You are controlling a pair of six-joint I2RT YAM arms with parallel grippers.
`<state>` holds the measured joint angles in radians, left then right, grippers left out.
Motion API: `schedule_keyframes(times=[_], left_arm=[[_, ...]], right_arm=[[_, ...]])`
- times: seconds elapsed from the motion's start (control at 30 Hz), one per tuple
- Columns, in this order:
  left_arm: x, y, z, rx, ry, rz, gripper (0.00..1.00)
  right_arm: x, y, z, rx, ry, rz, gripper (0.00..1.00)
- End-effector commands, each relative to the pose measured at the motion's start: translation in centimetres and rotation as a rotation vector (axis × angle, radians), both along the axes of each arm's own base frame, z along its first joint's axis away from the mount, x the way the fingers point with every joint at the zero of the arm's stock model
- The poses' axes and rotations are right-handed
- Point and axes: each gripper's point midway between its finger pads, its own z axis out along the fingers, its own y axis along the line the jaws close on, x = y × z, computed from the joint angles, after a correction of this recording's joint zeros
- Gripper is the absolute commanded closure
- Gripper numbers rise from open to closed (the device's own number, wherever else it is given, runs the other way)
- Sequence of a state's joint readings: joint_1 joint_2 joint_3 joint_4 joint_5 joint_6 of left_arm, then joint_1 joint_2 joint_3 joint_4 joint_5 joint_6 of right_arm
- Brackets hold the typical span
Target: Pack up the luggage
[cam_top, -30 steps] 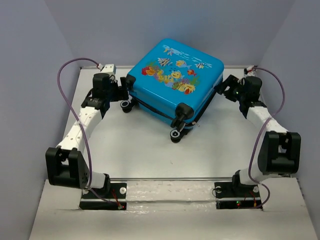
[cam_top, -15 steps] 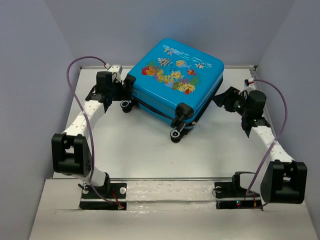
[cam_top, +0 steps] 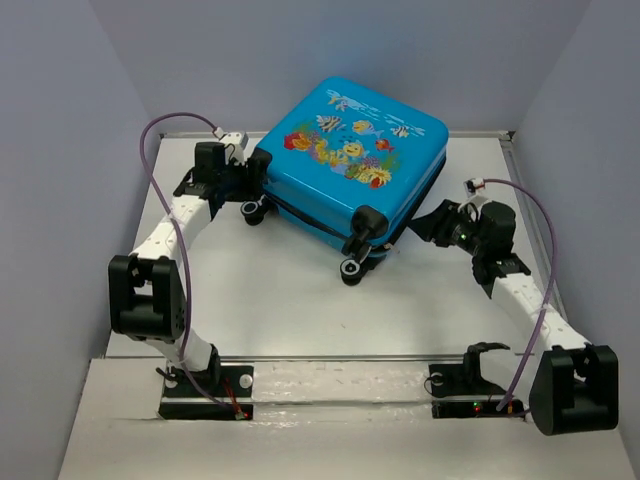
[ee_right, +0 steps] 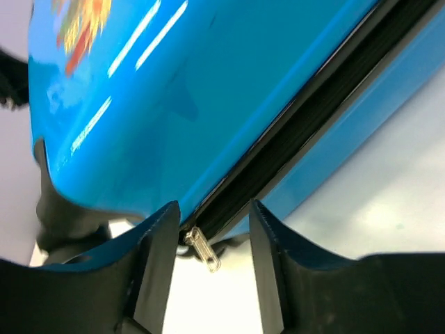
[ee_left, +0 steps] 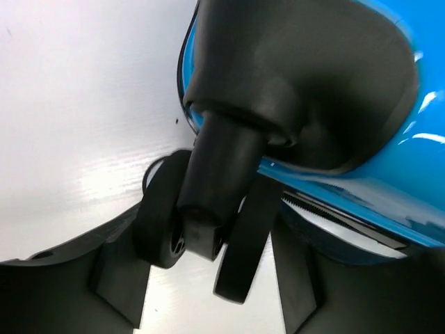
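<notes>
The zipper pull is at the suitcase's front corner where the zip bends, so I should move my right gripper in and grab the pull's loose end (ee_right: 211, 263) from the right side.
The luggage (cam_top: 350, 150), a bright blue hard-shell suitcase, lies closed at the back middle of the table with its fish print facing up. My left gripper (cam_top: 248, 188) is at its left corner. In the left wrist view my left gripper (ee_left: 208, 268) is open, with a black twin caster wheel (ee_left: 198, 216) between its fingers under the blue shell (ee_left: 389, 202). My right gripper (cam_top: 422, 225) is at the suitcase's right side near the front corner. In the right wrist view it (ee_right: 208, 216) is open, facing the black zip seam, with the metal zipper pull (ee_right: 203, 248) between the fingers.
Another black-and-white wheel (cam_top: 350, 268) sticks out at the suitcase's front corner. Grey walls close in the white table (cam_top: 300, 310) on the left, back and right. A metal rail (cam_top: 340, 360) runs along the near edge by the arm bases.
My right gripper has moved nearer and leftward along the suitcase's right side toward the front corner. My left elbow has shifted, but the left gripper stays at the wheel. The suitcase has not moved.
</notes>
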<state>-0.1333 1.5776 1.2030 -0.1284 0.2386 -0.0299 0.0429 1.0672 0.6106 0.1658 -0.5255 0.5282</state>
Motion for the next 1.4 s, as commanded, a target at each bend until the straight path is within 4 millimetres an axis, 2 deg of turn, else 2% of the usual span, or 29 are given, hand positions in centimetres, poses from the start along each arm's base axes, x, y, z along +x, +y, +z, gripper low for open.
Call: schedule_keyframes(times=[0.0,0.07,0.1,0.13,0.2,0.23,0.27,0.3,0.33,0.4,0.47,0.63,0.8,1.0,1.1,1.13,1.2,1.27,1.3,1.37], left_arm=[[0.7,-1.3,3.2,-0.055,-0.087,-0.057,0.51],[0.6,-1.5,3.5,-0.073,-0.093,-0.061,0.71],[0.5,-1.7,4.0,-0.085,-0.101,-0.063,0.91],[0.4,-1.8,4.4,-0.096,-0.106,-0.066,0.94],[0.1,-2.5,5.7,-0.14,-0.123,-0.079,0.94],[0.0,-2.7,6.5,-0.161,-0.134,-0.084,0.94],[-0.2,-3.0,7.3,-0.181,-0.149,-0.092,0.94],[-0.7,-3.5,8.7,-0.223,-0.164,-0.105,0.94],[-0.8,-3.7,9.9,-0.241,-0.183,-0.105,0.94],[-1.4,-4.0,11.9,-0.278,-0.213,-0.11,0.94],[-1.8,-4.2,13.5,-0.316,-0.222,-0.102,0.94],[-2.7,-4.5,16.3,-0.365,-0.235,-0.106,0.94],[-3.3,-4.9,16.8,-0.397,-0.217,-0.118,0.94],[-3.8,-5.0,16.0,-0.436,-0.184,-0.129,0.94],[-3.6,-4.9,15.5,-0.437,-0.175,-0.122,0.94],[-3.5,-4.8,15.4,-0.434,-0.175,-0.12,0.94],[-3.4,-4.8,15.1,-0.432,-0.169,-0.118,0.94],[-3.4,-4.7,14.8,-0.432,-0.166,-0.112,0.94],[-3.4,-4.7,14.7,-0.432,-0.166,-0.112,0.94],[-3.5,-4.8,14.3,-0.435,-0.16,-0.114,0.94]], right_arm=[[-2.4,2.5,0.2,0.012,-0.059,0.132,0.64],[-3.1,2.6,-0.2,0.002,-0.069,0.151,0.71],[-3.4,2.6,-0.5,-0.001,-0.067,0.153,0.81],[-3.8,2.6,-0.7,-0.005,-0.066,0.154,0.84],[-4.3,2.5,-1.2,-0.008,-0.062,0.16,0.85],[-4.5,2.7,-1.5,-0.006,-0.056,0.171,0.82],[-4.6,2.7,-1.6,-0.006,-0.051,0.177,0.76],[-4.7,2.7,-1.9,-0.005,-0.046,0.178,0.6],[-4.8,2.9,-2.6,0.001,-0.026,0.186,0.52],[-4.8,3.3,-2.8,0.01,-0.024,0.222,0.42],[-5.2,4.1,-3.2,0.035,0.0,0.284,0.39],[-5.0,4.2,-3.7,0.038,-0.007,0.292,0.38],[-4.3,4.7,-4.4,0.061,0.011,0.328,0.4],[-4.3,4.9,-5.0,0.071,0.012,0.331,0.53],[-3.5,4.3,-5.6,0.043,0.021,0.279,0.41],[-3.3,4.2,-5.5,0.036,0.014,0.273,0.41],[-3.4,4.4,-5.0,0.045,-0.006,0.294,0.46],[-3.7,4.8,-4.7,0.076,-0.013,0.317,0.65],[-4.0,4.9,-4.7,0.084,-0.01,0.324,0.82],[-4.8,5.6,-5.0,0.086,-0.001,0.348,0.93]])
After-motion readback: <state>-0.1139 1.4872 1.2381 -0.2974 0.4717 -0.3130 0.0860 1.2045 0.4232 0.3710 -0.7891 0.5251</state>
